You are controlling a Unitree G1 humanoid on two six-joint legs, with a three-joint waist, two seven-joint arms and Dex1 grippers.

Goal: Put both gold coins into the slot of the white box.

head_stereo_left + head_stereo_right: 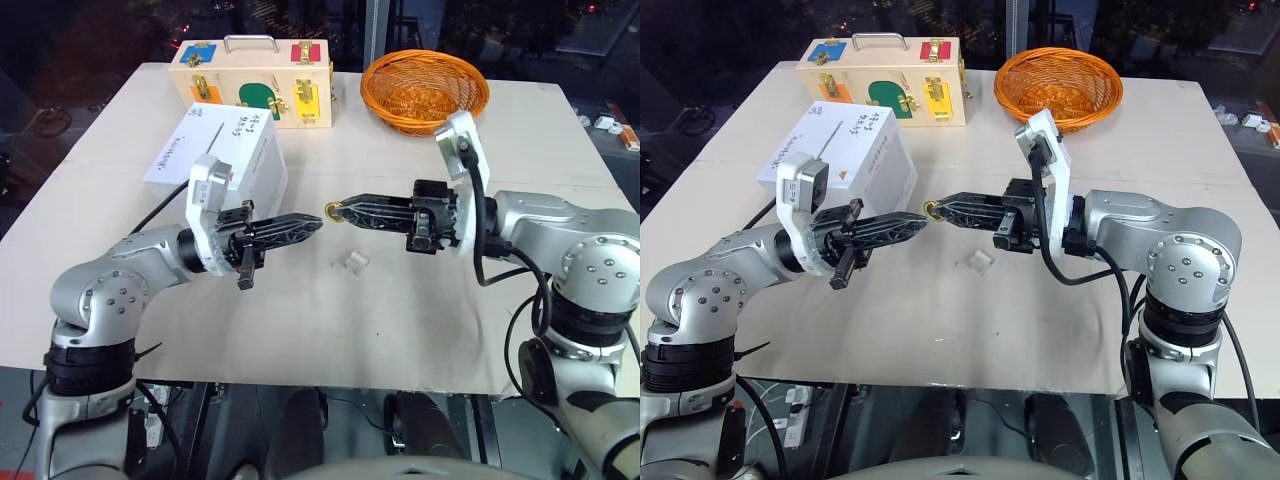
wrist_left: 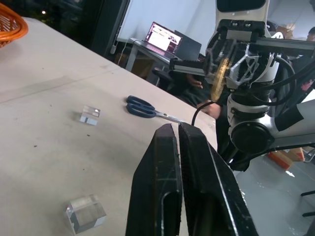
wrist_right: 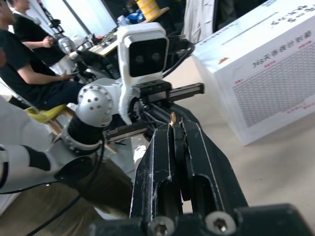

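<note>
The slightly parted fingers of my left gripper stop short of the gold coin in my right gripper, so my left gripper will move in and close on the coin's free edge (image 1: 328, 211).
My right gripper (image 1: 337, 210) points level toward the left and is shut on a gold coin (image 1: 330, 210), which stands on edge at its fingertips (image 2: 216, 78). My left gripper (image 1: 316, 226) points level toward it, its tips just short of the coin and slightly lower; it is slightly open with nothing between its fingers (image 2: 170, 147). The white box (image 1: 225, 150) with black handwriting stands behind my left arm. A thin dark line, the slot (image 3: 253, 28), runs across its lettered top. The other gold coin is out of view.
A small clear plastic piece (image 1: 356, 262) lies on the table below the grippers, a second one (image 2: 86, 212) farther to the right. Blue scissors (image 2: 142, 107) lie by the table edge. A wooden case with coloured latches (image 1: 250, 85) and an orange basket (image 1: 425, 90) stand at the back.
</note>
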